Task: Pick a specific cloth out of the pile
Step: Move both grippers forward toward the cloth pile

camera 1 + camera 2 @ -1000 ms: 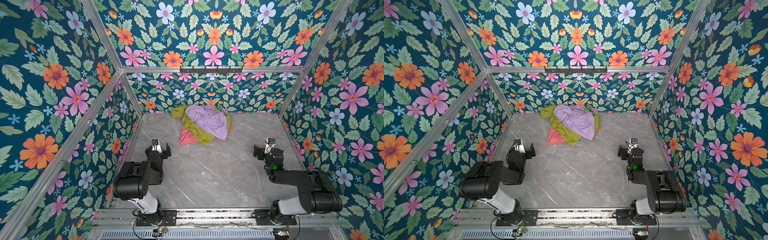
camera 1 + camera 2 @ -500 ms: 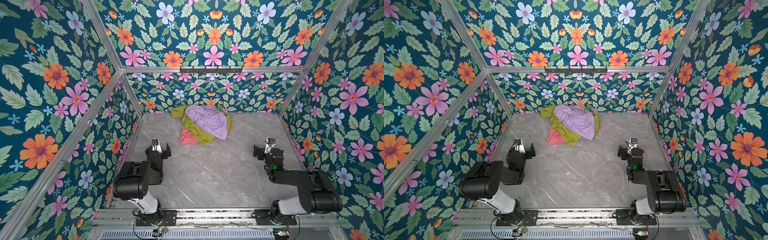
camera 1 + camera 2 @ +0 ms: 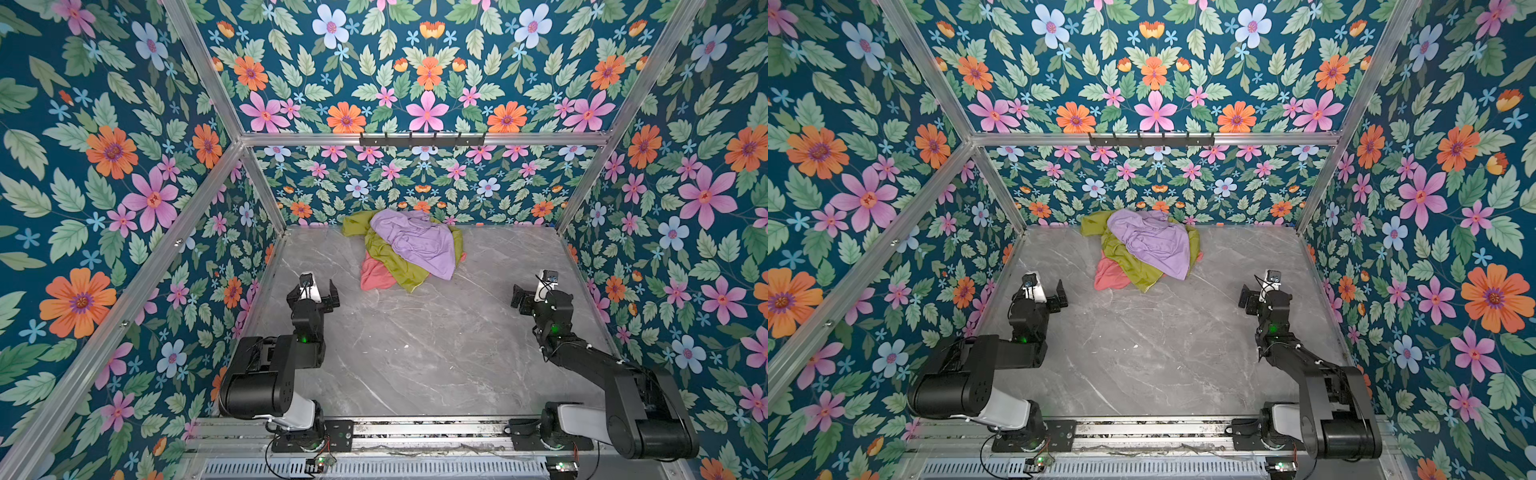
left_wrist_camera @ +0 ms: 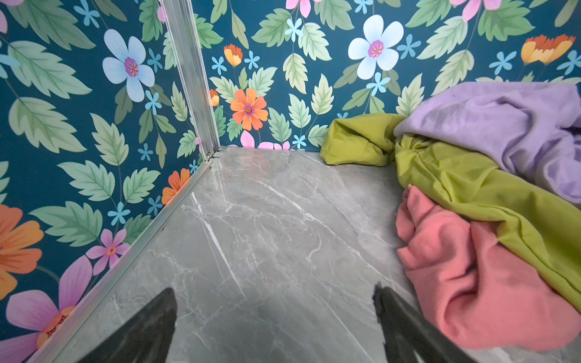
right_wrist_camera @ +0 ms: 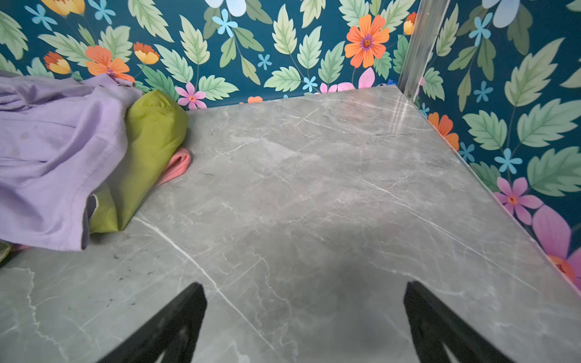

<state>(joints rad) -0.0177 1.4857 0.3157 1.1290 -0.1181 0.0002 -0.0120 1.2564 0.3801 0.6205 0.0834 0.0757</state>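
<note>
My left gripper is to close on the near edge (image 3: pixel 375 283) (image 4: pixel 514 323) of the salmon-pink cloth, where it sticks out from under the olive-green cloth.
The pile (image 3: pixel 405 249) lies at the back middle of the grey marble table, against the rear wall. A lilac cloth (image 3: pixel 419 241) is on top and an olive-green cloth (image 3: pixel 399 266) is under it. The salmon-pink cloth (image 3: pixel 376 275) (image 3: pixel 1111 275) sticks out at the pile's near left corner, mostly buried. My left gripper (image 3: pixel 312 292) (image 4: pixel 273 289) is open and empty over bare table, just short of the pink cloth (image 4: pixel 471 283). At the right side my right gripper (image 3: pixel 536 291) (image 5: pixel 304 285) is open and empty, well apart from the pile; a small pink fold (image 5: pixel 177 165) shows under the green.
Floral walls with aluminium frame posts (image 3: pixel 266 191) close in the table on the left, back and right. A black hook rail (image 3: pixel 422 139) hangs on the rear crossbar above the pile. Bare marble table (image 3: pixel 415 353) spreads between the two arms.
</note>
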